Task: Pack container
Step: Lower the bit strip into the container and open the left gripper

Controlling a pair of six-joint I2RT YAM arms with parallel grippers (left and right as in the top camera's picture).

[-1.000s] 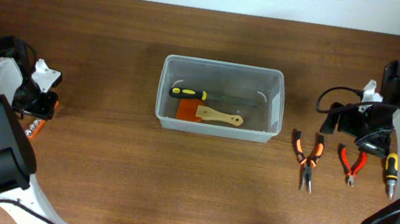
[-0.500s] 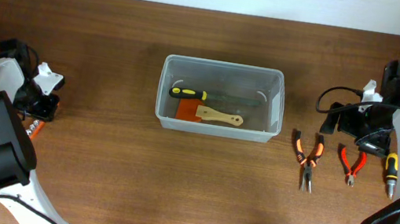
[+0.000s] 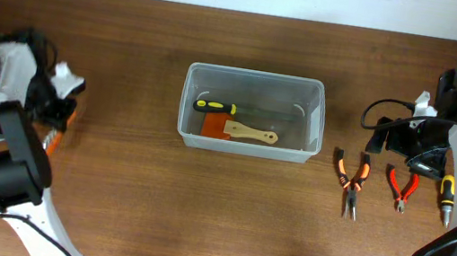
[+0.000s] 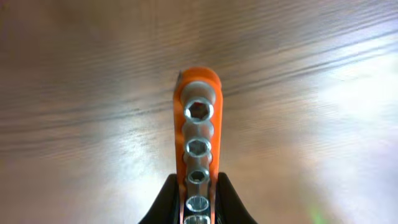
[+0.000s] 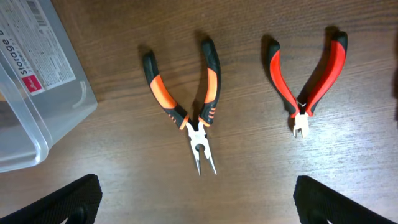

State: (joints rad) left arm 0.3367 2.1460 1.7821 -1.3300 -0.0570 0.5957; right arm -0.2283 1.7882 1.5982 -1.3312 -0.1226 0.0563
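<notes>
Next, I release the orange socket rail, now lifted above the table, from my left gripper in the container (image 3: 256,98), just behind the blade of the tool with the yellow-and-black handle.
The clear plastic container (image 3: 251,113) stands at the table's middle and holds a yellow-and-black handled tool (image 3: 215,106) and a wooden-handled scraper (image 3: 250,132); its corner shows in the right wrist view (image 5: 31,93). My left gripper (image 4: 198,200) is shut on an orange socket rail (image 4: 198,140) with several steel sockets, lifted above the table at the far left (image 3: 58,112). My right gripper (image 5: 198,199) is open and empty, above the black-and-orange needle-nose pliers (image 5: 186,112) and the red cutters (image 5: 306,81).
The needle-nose pliers (image 3: 351,178), red cutters (image 3: 400,185) and a yellow-handled screwdriver (image 3: 446,199) lie on the table to the right of the container. The table's back edge meets a white wall.
My left arm has lifted and moved toward the back with the orange socket rail in its jaws. The right arm has not moved.
</notes>
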